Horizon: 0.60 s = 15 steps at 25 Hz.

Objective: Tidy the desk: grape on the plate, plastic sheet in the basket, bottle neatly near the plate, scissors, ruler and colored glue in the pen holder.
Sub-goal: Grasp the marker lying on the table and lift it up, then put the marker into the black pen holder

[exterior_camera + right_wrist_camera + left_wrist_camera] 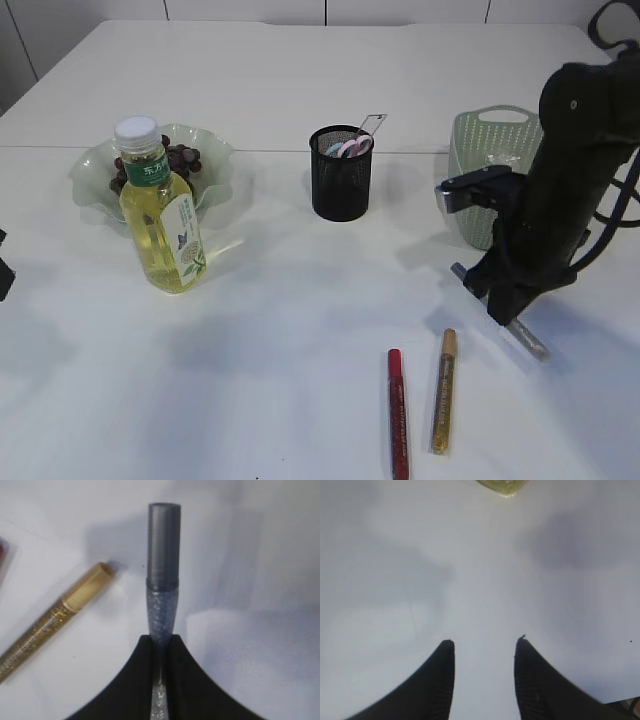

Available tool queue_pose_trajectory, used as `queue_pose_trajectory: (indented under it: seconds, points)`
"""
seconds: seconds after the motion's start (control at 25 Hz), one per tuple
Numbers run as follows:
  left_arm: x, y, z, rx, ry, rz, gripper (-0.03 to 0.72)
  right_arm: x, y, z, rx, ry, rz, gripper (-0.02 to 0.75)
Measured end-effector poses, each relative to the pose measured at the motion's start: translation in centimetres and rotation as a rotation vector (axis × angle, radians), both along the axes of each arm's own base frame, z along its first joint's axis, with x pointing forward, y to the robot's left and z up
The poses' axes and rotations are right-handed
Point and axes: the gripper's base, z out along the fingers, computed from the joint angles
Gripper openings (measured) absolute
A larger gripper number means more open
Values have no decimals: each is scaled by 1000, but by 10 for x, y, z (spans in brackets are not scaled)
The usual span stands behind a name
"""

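Next, I release the silver glitter glue pen, now held low over the table, from my right gripper so that it rests inside the black pen holder (336, 148), next to the scissors.
My right gripper (161, 639) is shut on a silver glitter glue pen (163, 555), whose grey cap points away from the jaws. In the exterior view that gripper (505, 312) holds the pen (527, 341) low over the table at the right. A gold glue pen (444, 390) and a red one (398, 412) lie at the front. Scissors (352, 147) and a clear ruler (372, 124) stand in the black pen holder (338, 190). Grapes (183, 158) lie on the plate (95, 175), with the bottle (165, 215) upright before it. My left gripper (485, 642) is open over bare table. The clear plastic sheet lies in the green basket, partly in view.
A pale green basket (480, 140) stands behind the right arm, at the back right. The bottle's base (502, 486) shows at the top edge of the left wrist view. The gold pen (55, 620) lies just left of the held silver pen.
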Motion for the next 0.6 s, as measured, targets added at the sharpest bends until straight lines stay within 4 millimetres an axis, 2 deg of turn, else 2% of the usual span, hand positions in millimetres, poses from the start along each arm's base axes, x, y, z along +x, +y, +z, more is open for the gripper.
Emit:
queue_pose_trajectory:
  seconds: [0.28, 0.6]
  points:
    - [0, 0, 0, 1, -2, 0, 290, 20, 20, 56, 201, -120, 32, 50]
    - [0, 0, 0, 2, 3, -1, 289, 47, 46, 116, 589, -332, 95, 50]
